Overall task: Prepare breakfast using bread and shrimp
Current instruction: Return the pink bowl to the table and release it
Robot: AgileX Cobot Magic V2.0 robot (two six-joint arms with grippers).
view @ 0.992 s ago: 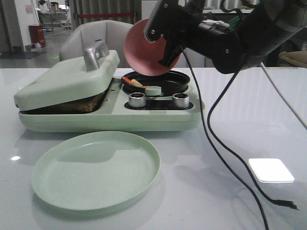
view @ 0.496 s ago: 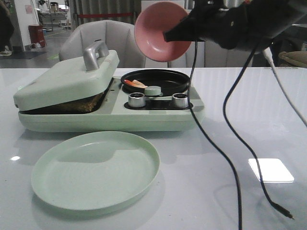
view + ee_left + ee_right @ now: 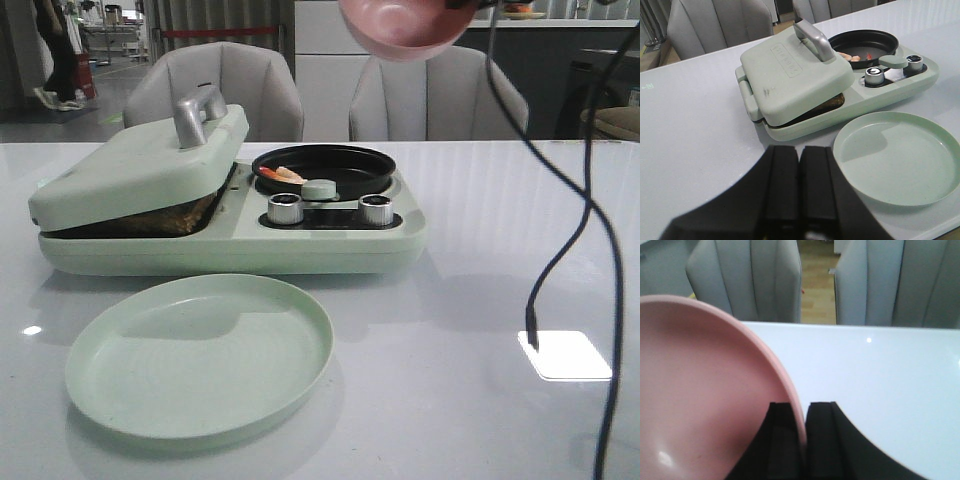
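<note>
I need to set the pink bowl, now high above the pan, on the bare table [image 3: 592, 290] under the black cable, beside the green breakfast maker, using my right gripper.
The bread [image 3: 172, 216] shows only as a brown edge under the tilted lid [image 3: 140, 165] of the green breakfast maker [image 3: 330, 245]; the same bread [image 3: 827, 103] appears in the left wrist view. The shrimp [image 3: 283, 174] lies in the black round pan [image 3: 350, 165] at the maker's back, and the shrimp [image 3: 856, 58] also shows in the left wrist view. High above the pan my right gripper [image 3: 802, 407] is shut on the rim of an empty pink bowl [image 3: 700, 390], whose underside [image 3: 405, 25] reaches the front view's top edge. My left gripper [image 3: 799, 152] is shut and empty, in front of the maker.
An empty pale green plate [image 3: 200, 355] lies in front of the maker, also seen as the plate [image 3: 897, 157] beside my left fingers. A black cable [image 3: 560, 260] hangs over the table's right side. Two grey chairs [image 3: 215, 85] stand behind the table.
My right arm has risen and swung right with the pink bowl, leaving the front view except for the bowl's bottom. The shrimp stays in the pan.
</note>
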